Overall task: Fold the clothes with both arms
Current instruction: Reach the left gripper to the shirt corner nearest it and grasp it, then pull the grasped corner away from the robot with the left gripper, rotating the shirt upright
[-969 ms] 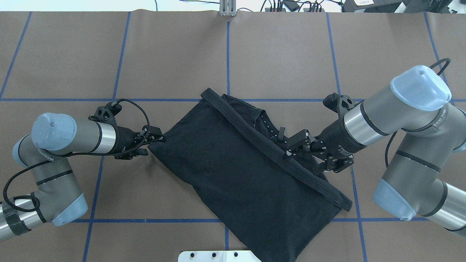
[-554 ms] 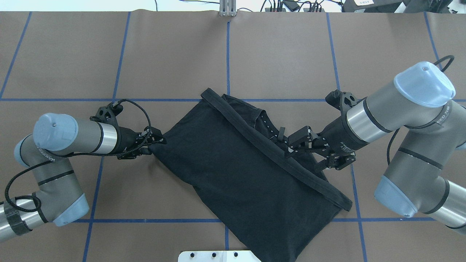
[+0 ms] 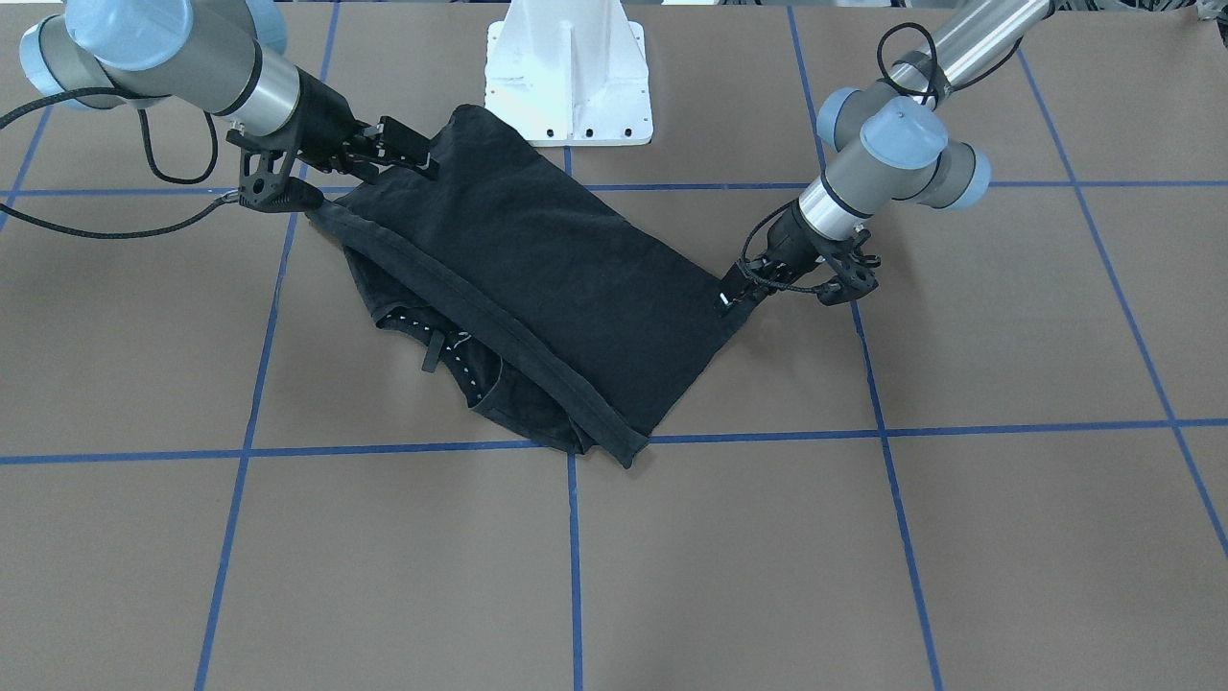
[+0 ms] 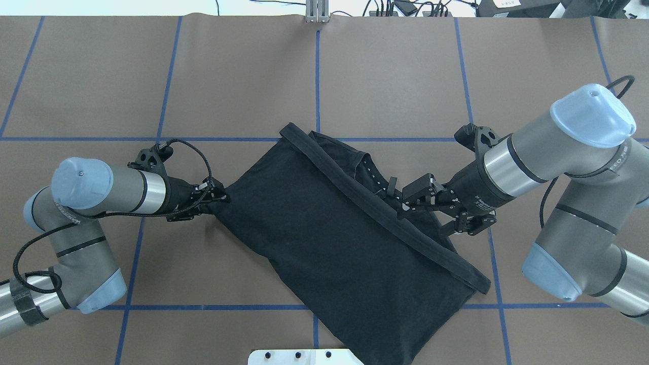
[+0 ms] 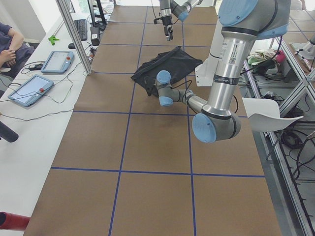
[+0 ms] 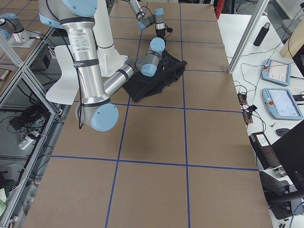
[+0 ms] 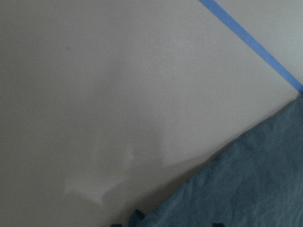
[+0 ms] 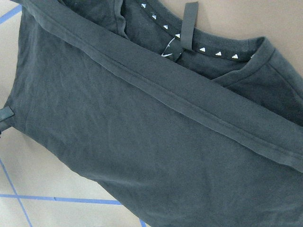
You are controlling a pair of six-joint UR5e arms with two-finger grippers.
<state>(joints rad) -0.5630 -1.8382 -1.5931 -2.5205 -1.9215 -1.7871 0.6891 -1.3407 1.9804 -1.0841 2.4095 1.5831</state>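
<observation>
I should use my left gripper to let go of the black T-shirt's corner, now low on the brown table, on the bare table (image 3: pixel 702 532) past the blue line that is farthest from the pedestal.
The black T-shirt (image 4: pixel 324 243) lies folded on the brown table, plain side up, with a thick hem band (image 4: pixel 385 218) running diagonally across it. Its collar (image 8: pixel 208 52) with small white triangles shows beyond the band. My left gripper (image 4: pixel 219 196) lies low on the table at the shirt's left corner and looks shut on it; it also shows in the front view (image 3: pixel 734 293). My right gripper (image 4: pixel 405 205) is open, well above the shirt, holding nothing; it also shows in the front view (image 3: pixel 413 154). A logo shows near the collar.
The white pedestal base (image 3: pixel 568 77) stands at the table's near edge, and the shirt's lower corner reaches it. Blue tape lines (image 4: pixel 317 76) grid the brown table cover. Control tablets (image 5: pixel 29 88) and cables lie beyond the table's far edge.
My left gripper has come down a little. My right gripper has drawn slightly back and up. The shirt lies the same.
</observation>
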